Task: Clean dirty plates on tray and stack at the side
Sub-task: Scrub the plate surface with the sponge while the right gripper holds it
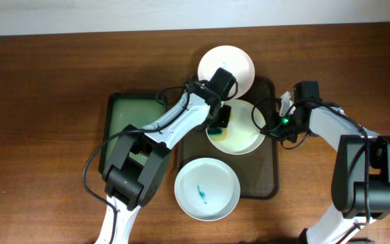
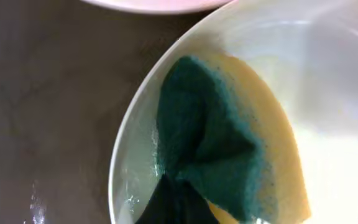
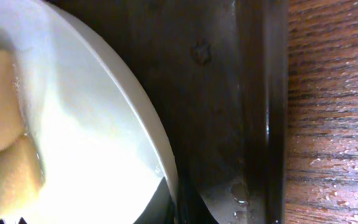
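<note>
Next, I let go of the sponge with my left gripper in the liquid (image 1: 136, 129) near the middle of the smaller green tray.
Three white plates show in the overhead view. The middle plate (image 1: 246, 139) lies on the dark tray (image 1: 268, 173). My left gripper (image 1: 219, 122) is shut on a green and yellow sponge (image 2: 216, 143) and presses it on this plate's left part (image 2: 328, 74). My right gripper (image 1: 268, 126) is shut on the plate's right rim (image 3: 166, 180). The back plate (image 1: 235, 57) has a teal smear at its centre and lies over the tray's far edge. The front plate (image 1: 206, 190) has a teal smear at its centre and overlaps the tray's front left edge.
A smaller green tray (image 1: 131, 112) stands left of the dark tray, under my left arm. Water drops lie on the dark tray's rim (image 3: 238, 186). Brown wooden table (image 3: 334, 112) lies right of the tray.
</note>
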Available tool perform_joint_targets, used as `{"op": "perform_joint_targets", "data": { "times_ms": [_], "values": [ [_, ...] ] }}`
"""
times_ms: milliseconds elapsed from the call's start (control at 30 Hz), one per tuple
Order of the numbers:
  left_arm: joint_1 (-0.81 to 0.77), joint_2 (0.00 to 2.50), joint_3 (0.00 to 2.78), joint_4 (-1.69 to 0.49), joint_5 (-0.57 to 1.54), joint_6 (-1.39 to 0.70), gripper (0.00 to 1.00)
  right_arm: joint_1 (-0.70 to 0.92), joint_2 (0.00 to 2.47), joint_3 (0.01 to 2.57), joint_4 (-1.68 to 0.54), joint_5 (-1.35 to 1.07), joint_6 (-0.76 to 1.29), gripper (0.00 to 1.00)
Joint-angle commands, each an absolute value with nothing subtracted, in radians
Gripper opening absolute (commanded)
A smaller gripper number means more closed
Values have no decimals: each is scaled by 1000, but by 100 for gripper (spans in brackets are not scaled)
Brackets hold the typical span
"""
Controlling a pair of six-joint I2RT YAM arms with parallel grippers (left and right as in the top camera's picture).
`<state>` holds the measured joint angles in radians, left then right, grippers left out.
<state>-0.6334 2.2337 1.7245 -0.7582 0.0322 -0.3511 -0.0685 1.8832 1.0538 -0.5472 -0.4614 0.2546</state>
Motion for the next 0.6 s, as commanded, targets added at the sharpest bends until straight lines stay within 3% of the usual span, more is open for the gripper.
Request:
{"op": "perform_joint_targets", "data": {
  "times_ms": [0,100,167,367,400,567],
  "values": [
    [-616,2263,1710,-725,126,-318,0,-78,1908,1037,-563,-314,217,4],
    [-655,2289,1710,-651,437,-318,0,-69,1908,1037,-562,-325,214,4],
    [-688,2305,1710,-615,535,-317,0,-65,1908,1037,-562,-326,214,4],
    [-723,2311,1710,-560,577,-310,0,-63,1908,1037,-565,-328,214,4],
    [-719,2311,1710,-564,543,-286,0,-62,1908,1037,-565,-329,214,4],
    [-661,2311,1721,-711,-71,-290,0,-58,1908,1037,-569,-329,214,4]
  ]
}}
